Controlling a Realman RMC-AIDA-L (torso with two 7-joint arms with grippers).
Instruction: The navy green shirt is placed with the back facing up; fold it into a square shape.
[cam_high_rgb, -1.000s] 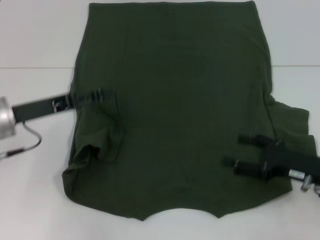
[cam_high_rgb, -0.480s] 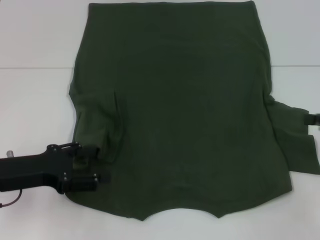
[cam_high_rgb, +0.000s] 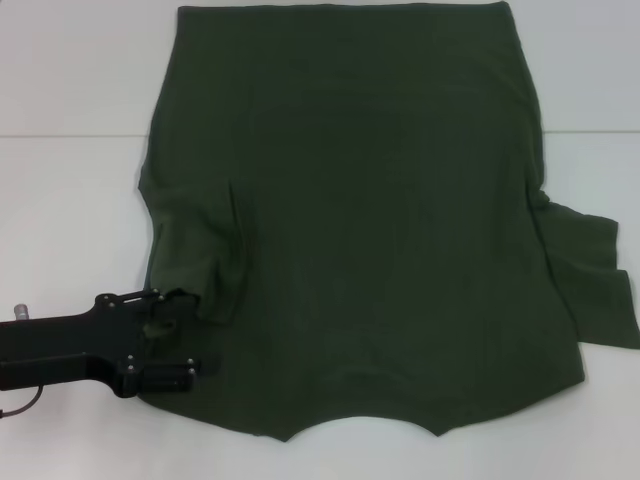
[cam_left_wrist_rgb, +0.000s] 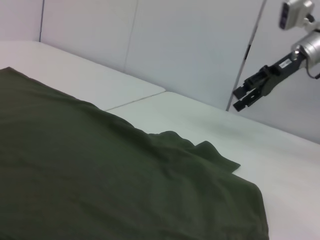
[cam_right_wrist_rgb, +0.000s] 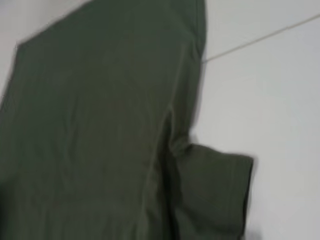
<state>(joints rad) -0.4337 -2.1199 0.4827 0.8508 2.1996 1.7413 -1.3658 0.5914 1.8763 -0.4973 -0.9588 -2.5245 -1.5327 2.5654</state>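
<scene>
My right gripper will close on the middle of the spread-out sleeve's cuff (cam_high_rgb: 621, 270) (cam_right_wrist_rgb: 243, 230), on the navy green shirt.
The navy green shirt (cam_high_rgb: 360, 220) lies flat on the white table, plain back up, with its collar notch toward me. Its left sleeve (cam_high_rgb: 195, 265) is folded in over the body. Its right sleeve (cam_high_rgb: 590, 285) lies spread out to the side. My left gripper (cam_high_rgb: 172, 335) is open at the shirt's near left shoulder corner, its two fingers hovering above the cloth. My right gripper is out of the head view. It shows far off in the left wrist view (cam_left_wrist_rgb: 249, 94), raised above the table beyond the shirt (cam_left_wrist_rgb: 100, 185), with its fingers apart and empty.
The white table (cam_high_rgb: 70, 220) has a seam line (cam_high_rgb: 70, 135) running across it behind the shirt's middle. Bare table surrounds the shirt on the left, right and front. Pale wall panels (cam_left_wrist_rgb: 175, 45) stand behind the table.
My left gripper moved from the folded-in sleeve down to the shirt's near left corner and has shifted little since. My right gripper lifted off the shirt's right side and left the head view.
</scene>
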